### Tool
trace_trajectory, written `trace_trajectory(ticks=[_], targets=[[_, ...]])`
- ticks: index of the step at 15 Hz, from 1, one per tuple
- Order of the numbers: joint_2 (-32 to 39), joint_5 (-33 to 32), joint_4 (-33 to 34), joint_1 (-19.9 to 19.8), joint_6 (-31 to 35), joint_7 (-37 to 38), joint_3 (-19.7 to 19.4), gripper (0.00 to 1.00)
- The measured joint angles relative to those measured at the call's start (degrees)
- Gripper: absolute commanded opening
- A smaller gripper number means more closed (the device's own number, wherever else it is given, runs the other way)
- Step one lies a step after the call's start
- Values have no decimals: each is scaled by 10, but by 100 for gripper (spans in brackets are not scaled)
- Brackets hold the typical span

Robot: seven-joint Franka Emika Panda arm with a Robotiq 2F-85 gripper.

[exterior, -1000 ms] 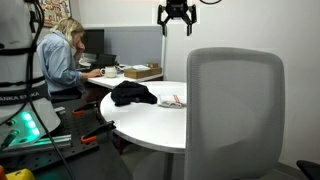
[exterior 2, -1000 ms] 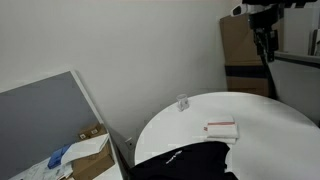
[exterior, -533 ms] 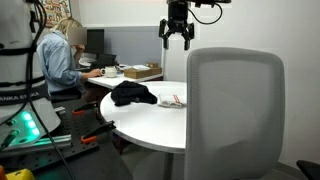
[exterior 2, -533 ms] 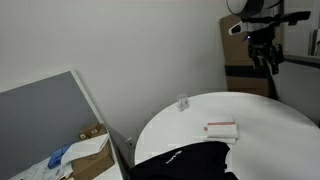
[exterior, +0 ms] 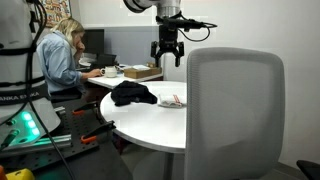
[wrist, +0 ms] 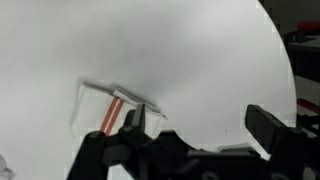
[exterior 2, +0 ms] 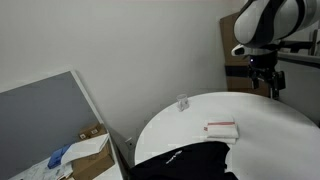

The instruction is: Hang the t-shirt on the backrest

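Next, I move the gripper next to the black t-shirt's end (exterior: 146,90) beside the folded white cloth with red stripes and close it there.
A black t-shirt (exterior: 133,94) lies crumpled on the round white table (exterior: 150,120); it also shows at the bottom of an exterior view (exterior 2: 185,164). The grey chair backrest (exterior: 235,110) stands in front, at the table's near side. My gripper (exterior: 167,58) hangs open and empty in the air above the table, right of the t-shirt and well above it; it also shows in an exterior view (exterior 2: 266,84). In the wrist view the open gripper (wrist: 200,122) looks down on the white table; the t-shirt is out of that view.
A folded white cloth with red stripes (exterior: 172,100) lies on the table next to the t-shirt, also seen in the wrist view (wrist: 108,110). A small clear cup (exterior 2: 182,102) stands near the table's edge. A person (exterior: 62,58) sits at a desk behind. A cardboard box (exterior: 141,71) is behind the table.
The gripper has come down from near the ceiling toward the table and shifted slightly toward the t-shirt. It stays open. The t-shirt has not moved.
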Motion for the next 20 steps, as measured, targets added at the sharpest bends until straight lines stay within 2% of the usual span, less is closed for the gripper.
trace_trajectory(ticks=[4, 12, 17, 20], targets=[[-1, 47, -59, 6, 55, 0, 19, 100], [-5, 53, -60, 3, 55, -1, 19, 100], [4, 158, -42, 18, 48, -68, 22, 100], [25, 214, -26, 38, 54, -117, 38, 100]])
